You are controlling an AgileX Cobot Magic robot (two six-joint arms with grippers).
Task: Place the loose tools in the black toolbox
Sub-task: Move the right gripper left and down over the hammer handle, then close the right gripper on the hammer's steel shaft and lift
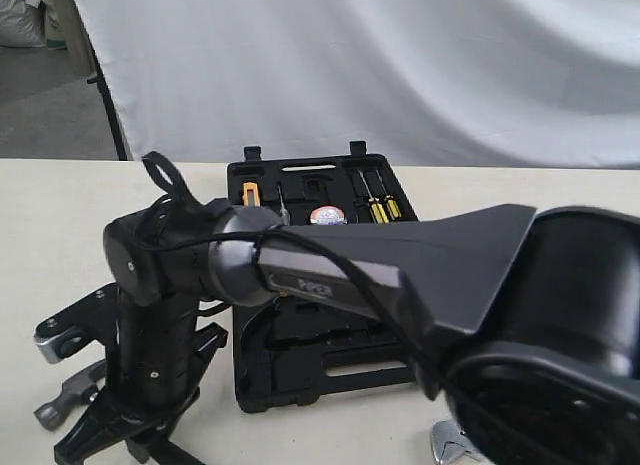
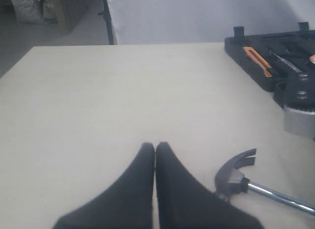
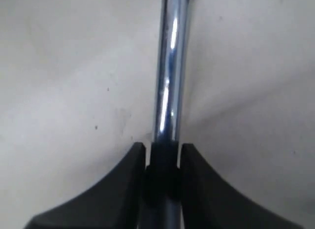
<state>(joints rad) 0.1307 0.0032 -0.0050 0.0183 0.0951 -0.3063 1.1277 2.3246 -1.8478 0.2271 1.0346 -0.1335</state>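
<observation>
I need to let go of the claw hammer with my right gripper on the bare table (image 1: 168, 442) beside the near corner of the black toolbox.
The black toolbox (image 1: 300, 370) lies open mid-table; its corner also shows in the left wrist view (image 2: 256, 51). The claw hammer (image 2: 235, 176) lies on the table left of the box, its head at the front left (image 1: 60, 405). My right gripper (image 3: 162, 147) reaches across (image 1: 110, 425) and is shut on the hammer where the chrome shaft (image 3: 170, 81) meets the black handle. My left gripper (image 2: 155, 145) is shut and empty just beside the hammer head; it is outside the exterior view. A tape roll shows.
Inside the box sit an orange-handled tool (image 1: 250, 193), yellow-handled screwdrivers (image 1: 380, 207) and a round pale item (image 1: 327, 216). The right arm (image 1: 400, 275) hides much of the box. A silver metal piece (image 1: 450, 445) pokes out at the front edge. A white backdrop (image 1: 400, 65) hangs behind.
</observation>
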